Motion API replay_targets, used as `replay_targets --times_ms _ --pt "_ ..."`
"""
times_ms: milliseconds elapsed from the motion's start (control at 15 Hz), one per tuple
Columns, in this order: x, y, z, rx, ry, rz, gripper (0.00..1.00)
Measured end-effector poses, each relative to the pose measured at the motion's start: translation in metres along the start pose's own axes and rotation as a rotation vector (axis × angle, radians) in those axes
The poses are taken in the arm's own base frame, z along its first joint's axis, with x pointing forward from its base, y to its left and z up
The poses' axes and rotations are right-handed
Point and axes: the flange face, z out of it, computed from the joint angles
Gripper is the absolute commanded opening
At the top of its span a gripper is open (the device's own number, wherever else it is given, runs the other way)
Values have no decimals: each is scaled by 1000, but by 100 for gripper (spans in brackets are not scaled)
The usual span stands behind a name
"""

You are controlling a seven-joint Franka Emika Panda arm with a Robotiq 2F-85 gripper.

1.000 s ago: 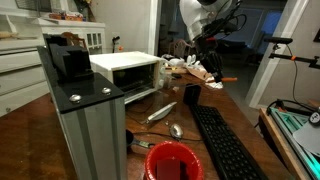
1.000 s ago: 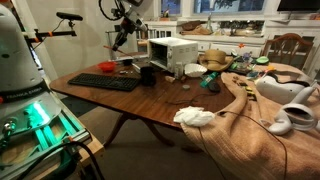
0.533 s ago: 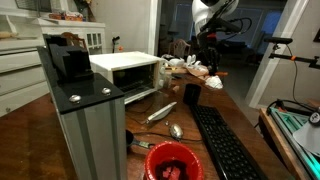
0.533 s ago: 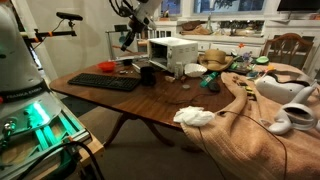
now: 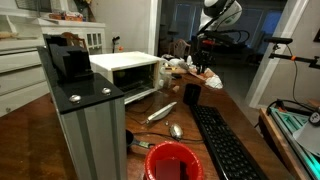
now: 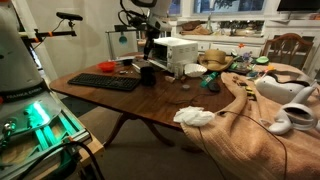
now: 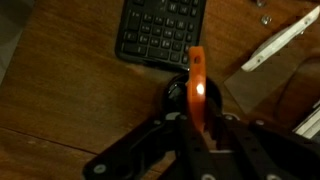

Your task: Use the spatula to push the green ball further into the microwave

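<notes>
The robot's gripper will let go of the orange spatula on the wooden table (image 5: 193, 80), close behind the black cup and away from the keyboard. The spatula is now in the air beside the microwave.
In the wrist view my gripper (image 7: 197, 118) is shut on the orange spatula (image 7: 197, 75), whose handle end points away over a black cup (image 7: 178, 92). The white microwave (image 5: 125, 72) (image 6: 175, 50) stands at the back of the wooden table, and its door looks folded down in front. In both exterior views my gripper (image 5: 206, 62) (image 6: 146, 42) hangs in the air beside the microwave's open side, above the black cup (image 5: 192, 95) (image 6: 147, 74). The green ball is hidden from every view.
A black keyboard (image 5: 225, 140) (image 6: 105, 82) (image 7: 160, 30) lies near the cup. A red bowl (image 5: 173, 162), a spoon (image 5: 175, 130) and a grey metal column (image 5: 85, 120) stand close to one camera. Cloth and clutter (image 6: 250, 100) cover the table's other end.
The arm has carried the gripper and spatula sideways toward the microwave's front. The jaws have stayed shut on the spatula.
</notes>
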Motion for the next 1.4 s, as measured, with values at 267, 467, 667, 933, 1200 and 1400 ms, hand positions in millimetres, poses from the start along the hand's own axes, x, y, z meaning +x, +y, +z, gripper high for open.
replay_targets --times_ms 267,467,667,933,1200,1400 --pt "33 27 10 14 85 155 5" --pt "55 50 17 31 132 261 5" --pt "73 70 22 73 148 373 5" --pt "92 88 23 148 137 492 5" --pt "105 82 33 193 183 538 5" --pt "115 71 48 203 214 545 5"
